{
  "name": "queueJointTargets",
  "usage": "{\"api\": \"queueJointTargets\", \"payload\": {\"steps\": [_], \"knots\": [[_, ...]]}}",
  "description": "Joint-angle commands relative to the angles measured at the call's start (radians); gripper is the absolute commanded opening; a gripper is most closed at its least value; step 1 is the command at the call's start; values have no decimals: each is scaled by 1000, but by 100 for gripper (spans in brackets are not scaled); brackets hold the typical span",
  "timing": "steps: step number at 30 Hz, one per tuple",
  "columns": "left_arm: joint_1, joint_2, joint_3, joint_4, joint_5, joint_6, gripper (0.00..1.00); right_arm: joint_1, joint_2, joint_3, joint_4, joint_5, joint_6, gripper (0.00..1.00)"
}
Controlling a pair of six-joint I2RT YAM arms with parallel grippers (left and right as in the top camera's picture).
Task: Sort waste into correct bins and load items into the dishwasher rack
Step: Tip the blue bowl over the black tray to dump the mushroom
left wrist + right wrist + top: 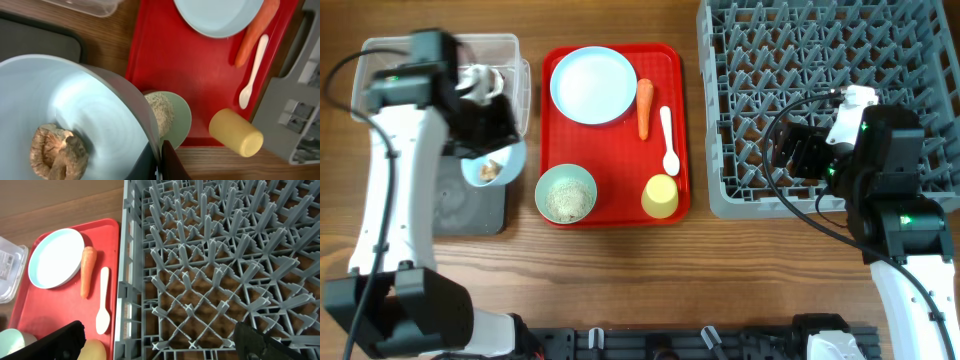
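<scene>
The pale blue bowl in my left gripper, now tilted above the black tray, will go down on the red tray (pixel 598 141) (pixel 199 65), where I should set it between the plate and the bowl of rice.
My left gripper (pixel 508 145) is shut on the rim of a pale blue bowl (pixel 492 165) holding a brown food lump (pixel 55 150), tilted above the black tray (pixel 460 210). The clear tub (pixel 430 60) behind it holds white tissue (pixel 480 80). The red tray (pixel 615 130) carries the plate (pixel 592 85), carrot (pixel 644 108), white spoon (pixel 669 140), yellow cup (pixel 660 196) and a bowl of rice (pixel 565 193). My right gripper (pixel 800 150) hangs open over the grey rack (pixel 820 60), with nothing between its fingers (pixel 55 342).
The rack's front left corner (pixel 122 330) lies close against the red tray's right edge. Bare wooden table (pixel 650 280) runs along the front. The left arm's white link crosses the table's left side.
</scene>
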Motion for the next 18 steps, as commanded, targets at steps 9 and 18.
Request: {"api": "queueJointTargets", "payload": {"steps": [9,18], "knots": [[421,-25,-331,198,655,280,4,0,9,18,1,13,14,97],[696,-25,-525,384,1041,288,4,0,31,18,-2,13,13,97]]}}
